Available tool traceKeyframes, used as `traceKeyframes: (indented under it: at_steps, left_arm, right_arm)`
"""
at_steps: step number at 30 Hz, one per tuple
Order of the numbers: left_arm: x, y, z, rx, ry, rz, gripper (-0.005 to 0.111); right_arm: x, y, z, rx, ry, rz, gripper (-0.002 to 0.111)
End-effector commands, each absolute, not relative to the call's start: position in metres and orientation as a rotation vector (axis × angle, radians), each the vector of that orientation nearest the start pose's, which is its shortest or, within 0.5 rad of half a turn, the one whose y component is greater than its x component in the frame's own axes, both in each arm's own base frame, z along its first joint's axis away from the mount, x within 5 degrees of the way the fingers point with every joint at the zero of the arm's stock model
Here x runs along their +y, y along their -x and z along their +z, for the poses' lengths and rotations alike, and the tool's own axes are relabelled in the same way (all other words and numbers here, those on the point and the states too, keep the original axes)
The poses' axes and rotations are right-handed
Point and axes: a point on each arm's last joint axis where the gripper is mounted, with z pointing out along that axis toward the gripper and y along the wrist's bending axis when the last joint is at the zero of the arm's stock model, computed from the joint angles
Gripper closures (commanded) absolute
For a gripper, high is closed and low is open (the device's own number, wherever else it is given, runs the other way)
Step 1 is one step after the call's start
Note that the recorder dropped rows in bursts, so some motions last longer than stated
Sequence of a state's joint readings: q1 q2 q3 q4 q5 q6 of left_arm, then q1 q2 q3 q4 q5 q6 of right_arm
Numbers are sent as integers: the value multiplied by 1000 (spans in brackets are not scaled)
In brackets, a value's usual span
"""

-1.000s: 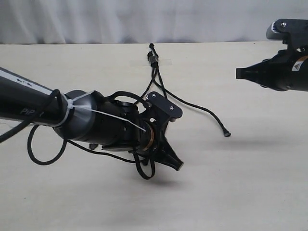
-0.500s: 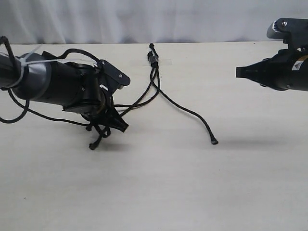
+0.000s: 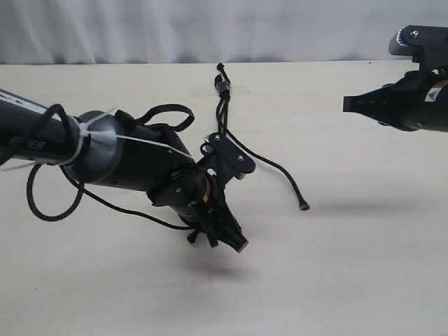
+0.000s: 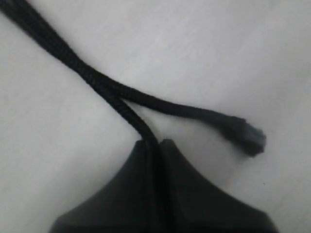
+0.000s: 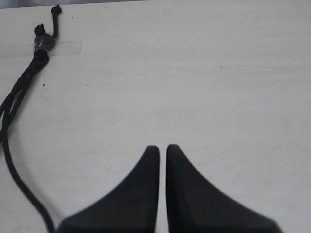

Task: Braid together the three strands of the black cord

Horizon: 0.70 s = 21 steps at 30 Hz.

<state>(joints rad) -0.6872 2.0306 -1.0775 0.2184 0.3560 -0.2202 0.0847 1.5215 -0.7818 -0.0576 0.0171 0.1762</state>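
Next, the left gripper releases the second strand's end on the pale tabletop (image 3: 159,216) under the left arm's glossy cable.
The black cord's bound top (image 3: 222,84) lies taped at the far middle of the table, also seen as a knot (image 5: 41,43) in the right wrist view. One strand (image 3: 269,162) runs right and ends in a knobby tip (image 3: 303,206). My left gripper (image 3: 234,243) is low over the table, shut on a second strand (image 4: 124,108). A third strand (image 4: 184,109) crosses it and ends in a knobby tip (image 4: 247,137). In the exterior view the left arm hides most of these two strands. My right gripper (image 3: 348,105) hovers far right, shut and empty, its fingertips (image 5: 152,150) nearly touching.
A strip of clear tape (image 3: 238,90) holds the cord's top to the pale tabletop (image 3: 336,266). Thick glossy arm cables (image 3: 42,203) loop below the left arm. A white curtain (image 3: 210,28) backs the table's far edge.
My left gripper swung from the left side back toward the middle, carrying its strand. The free strand's tip drifted slightly left. The right arm stayed put.
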Motion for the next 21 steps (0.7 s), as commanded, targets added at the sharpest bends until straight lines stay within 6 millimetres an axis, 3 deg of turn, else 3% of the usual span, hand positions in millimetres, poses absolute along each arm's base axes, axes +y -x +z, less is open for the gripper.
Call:
traceKeyframes:
  at_steps: [1,10,13,21]
  left_arm:
    - [-225,-292,97,2680,-881,-66,107]
    - [-196,-308,142,2630,-753,-54,107]
    - [-185,-313,143,2651,-721,-31,107]
    - [-172,-325,115,2701,-677,-13,107]
  right_arm:
    - [26,-308,216,2234,-35,108,104]
    - [26,-308,216,2234,-35,108,104]
    - [26,-308,216,2234,-35,108,104]
    - [26,-308,216,2234,-35,108,104]
